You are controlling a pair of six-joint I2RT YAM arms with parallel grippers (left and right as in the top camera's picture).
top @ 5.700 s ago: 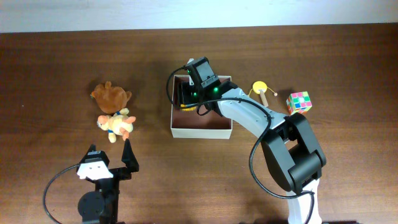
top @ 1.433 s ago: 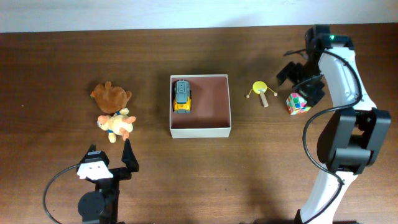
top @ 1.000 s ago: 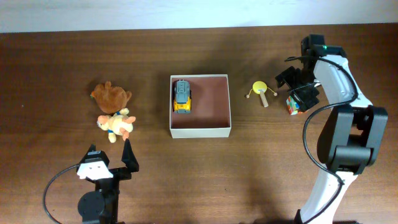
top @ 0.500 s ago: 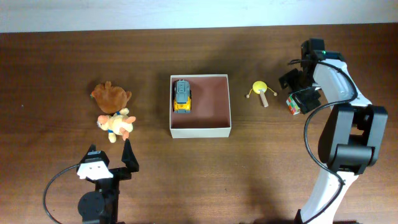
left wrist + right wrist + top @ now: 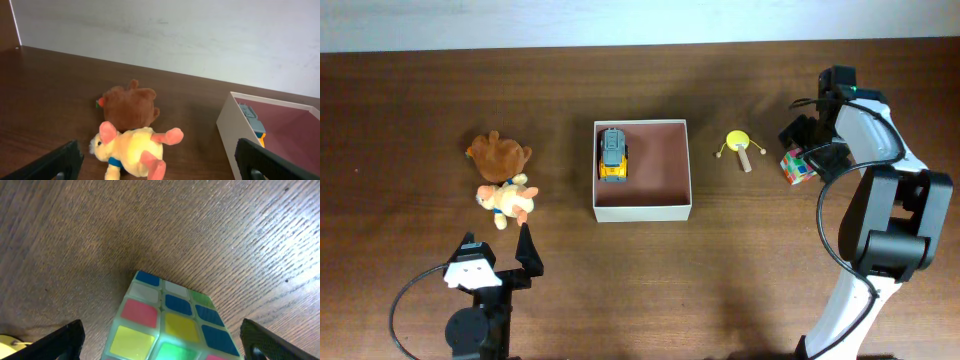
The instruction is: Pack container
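The puzzle cube sits crooked between my right gripper's fingers. I should straighten it, back off open, and then grip its opposite sides (image 5: 787, 169) before I pack it.
The container (image 5: 642, 211), a white-walled square box with a pink-brown inside, sits mid-table and holds a yellow and grey toy truck (image 5: 612, 155) at its left side. My right gripper (image 5: 808, 148) is open and straddles a multicoloured puzzle cube (image 5: 798, 167) at the far right. In the right wrist view the cube (image 5: 170, 322) lies between my spread fingers (image 5: 162, 347). My left gripper (image 5: 500, 255) is open and empty at the front left. It faces a yellow plush (image 5: 132, 150) and a brown plush (image 5: 129, 105).
A yellow drum rattle (image 5: 738, 146) lies between the container and the cube. The brown plush (image 5: 498, 153) and yellow plush (image 5: 507, 200) lie left of the container. The container's wall (image 5: 240, 125) and the truck (image 5: 252, 120) show at the right of the left wrist view.
My right arm left the truck in the container, swung to the far right and came down around the cube. The left arm has not moved.
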